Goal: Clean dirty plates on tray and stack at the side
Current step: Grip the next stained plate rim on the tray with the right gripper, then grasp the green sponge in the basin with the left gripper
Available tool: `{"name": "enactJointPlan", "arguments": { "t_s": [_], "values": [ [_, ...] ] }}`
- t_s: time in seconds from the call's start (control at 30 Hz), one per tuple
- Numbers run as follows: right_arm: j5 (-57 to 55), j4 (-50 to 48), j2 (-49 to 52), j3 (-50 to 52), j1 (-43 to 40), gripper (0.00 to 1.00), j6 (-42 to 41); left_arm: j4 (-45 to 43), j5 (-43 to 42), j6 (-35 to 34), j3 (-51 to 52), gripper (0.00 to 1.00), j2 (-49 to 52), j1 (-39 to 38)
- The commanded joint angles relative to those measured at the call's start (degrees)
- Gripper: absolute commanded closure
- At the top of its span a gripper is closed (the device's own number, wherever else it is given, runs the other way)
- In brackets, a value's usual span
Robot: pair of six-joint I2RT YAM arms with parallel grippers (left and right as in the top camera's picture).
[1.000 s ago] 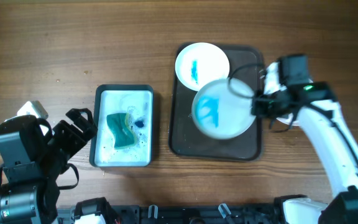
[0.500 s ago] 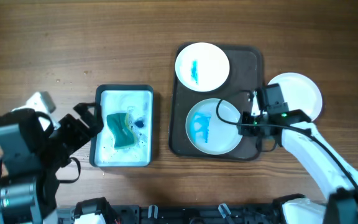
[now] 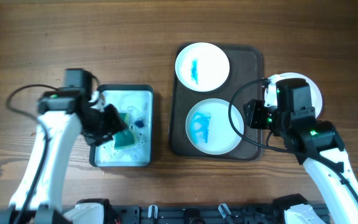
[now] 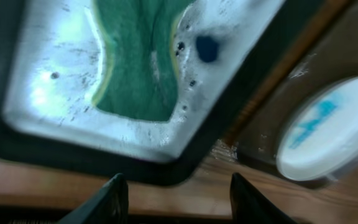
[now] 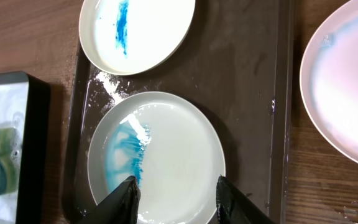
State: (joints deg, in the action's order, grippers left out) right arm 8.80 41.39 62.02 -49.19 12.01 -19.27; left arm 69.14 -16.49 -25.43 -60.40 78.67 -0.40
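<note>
Next, my right gripper will grab the rim of the near plate [image 3: 243, 123] [image 5: 225, 167] on the side facing the pale plate beside the tray.
Two dirty plates lie on the dark tray [image 3: 247, 68] [image 5: 247, 81]. The far plate [image 3: 202, 67] [image 5: 135, 31] has a blue streak. The near plate [image 3: 213, 126] [image 5: 160, 155] [image 4: 331, 127] carries a blue smear on its left half. My right gripper [image 3: 253, 115] [image 5: 178, 194] hovers open over the near plate's right side, holding nothing. A pale plate [image 3: 306, 93] [image 5: 347, 87] rests on the wood right of the tray, partly under my right arm. My left gripper [image 3: 114, 122] [image 4: 179, 202] is open over the basin, just short of the green sponge [image 3: 126, 134] [image 4: 142, 62].
The black-rimmed basin [image 3: 124, 88] [image 4: 55, 158] holds foamy water and a dark blue blob [image 4: 207, 46] beside the sponge. It stands left of the tray with a narrow strip of wood between them. Cables loop around my right arm.
My right gripper lowered the smeared plate onto the tray, let it go and drew back to the right. My left arm came down from just left of the basin to over it.
</note>
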Motion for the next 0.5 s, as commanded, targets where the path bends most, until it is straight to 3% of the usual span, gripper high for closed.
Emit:
{"name": "enactJointPlan", "arguments": {
  "t_s": [0.0, 0.07, 0.13, 0.3, 0.33, 0.37, 0.47],
  "values": [
    [0.74, 0.11, 1.14, -0.74, 0.04, 0.59, -0.90, -4.55, 9.29, -8.35, 5.51, 0.51, 7.63, -6.88],
    [1.01, 0.46, 1.51, -0.74, 0.04, 0.59, -0.85, -6.25, 14.99, -12.66, 6.40, 0.51, 10.73, -8.52],
    [1.57, 0.96, 1.53, -0.74, 0.04, 0.59, -0.85, -10.78, 16.35, -12.79, 6.93, 0.54, 13.70, -9.49],
    [1.57, 1.62, 1.53, -0.74, 0.04, 0.60, -0.83, -17.16, 16.41, -12.74, 7.39, 0.79, 19.28, -9.99],
    [1.57, 1.88, 1.53, -0.74, 0.04, 0.60, -0.85, -18.34, 16.41, -12.57, 7.80, 0.91, 20.04, -10.05],
    [1.57, 2.03, 1.53, -0.74, 0.04, 0.61, -0.85, -19.45, 16.41, -12.35, 8.26, 0.96, 20.83, -10.12],
    [1.57, 2.27, 1.53, -0.74, 0.04, 0.62, -0.83, -19.08, 16.37, -11.65, 8.31, 0.96, 21.18, -10.14]
  ]
}}
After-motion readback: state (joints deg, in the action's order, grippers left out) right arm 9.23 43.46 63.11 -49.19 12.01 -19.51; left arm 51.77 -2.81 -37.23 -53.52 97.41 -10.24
